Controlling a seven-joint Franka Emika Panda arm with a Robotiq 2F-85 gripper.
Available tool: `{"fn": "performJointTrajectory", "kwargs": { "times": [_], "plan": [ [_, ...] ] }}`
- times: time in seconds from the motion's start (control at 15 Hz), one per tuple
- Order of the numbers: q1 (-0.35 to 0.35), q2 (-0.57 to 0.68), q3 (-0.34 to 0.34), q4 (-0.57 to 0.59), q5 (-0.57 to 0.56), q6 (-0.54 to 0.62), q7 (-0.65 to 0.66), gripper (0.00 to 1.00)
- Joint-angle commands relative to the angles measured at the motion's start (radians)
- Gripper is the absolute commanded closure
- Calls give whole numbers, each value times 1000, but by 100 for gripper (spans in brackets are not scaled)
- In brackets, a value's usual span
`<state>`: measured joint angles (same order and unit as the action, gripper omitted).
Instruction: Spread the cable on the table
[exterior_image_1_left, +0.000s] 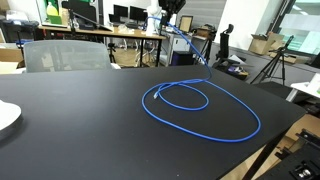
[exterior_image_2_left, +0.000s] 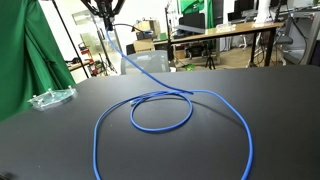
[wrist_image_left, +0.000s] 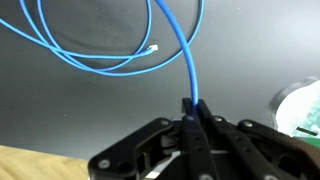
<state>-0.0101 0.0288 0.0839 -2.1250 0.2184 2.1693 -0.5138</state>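
Note:
Next, my gripper releases the raised part of the blue cable on the bare black table (exterior_image_1_left: 122, 120), in the space between the white plate and the cable's loops.
The bright blue cable (exterior_image_1_left: 200, 105) lies in loops on the black table (exterior_image_1_left: 80, 120), a small loop inside a larger one; it also shows in the other exterior view (exterior_image_2_left: 170, 115). One strand rises from the loops to my gripper (exterior_image_1_left: 172, 10), held high above the table's far edge (exterior_image_2_left: 108, 22). In the wrist view my gripper (wrist_image_left: 190, 108) is shut on the cable (wrist_image_left: 185, 50), which runs down to the loops below. The cable's free end with its clear plug (wrist_image_left: 152, 48) lies on the table.
A clear plastic object (exterior_image_2_left: 50, 98) lies on the table near a green curtain (exterior_image_2_left: 25, 50). A white plate edge (exterior_image_1_left: 6, 117) shows at the table's side. A grey chair (exterior_image_1_left: 65, 55) and wooden desks with monitors (exterior_image_1_left: 120, 30) stand behind. The wooden floor (wrist_image_left: 40, 165) is below.

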Motion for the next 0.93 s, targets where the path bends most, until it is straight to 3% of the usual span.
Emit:
{"fn": "performJointTrajectory", "kwargs": {
  "times": [0.0,0.2,0.53,0.87],
  "plan": [
    [19,50,-10,55,-3,-91,-12,98],
    [32,90,-1,54,-33,-121,7,98],
    [62,173,17,44,-106,-32,32,98],
    [96,203,60,35,-143,-21,34,98]
  ]
}}
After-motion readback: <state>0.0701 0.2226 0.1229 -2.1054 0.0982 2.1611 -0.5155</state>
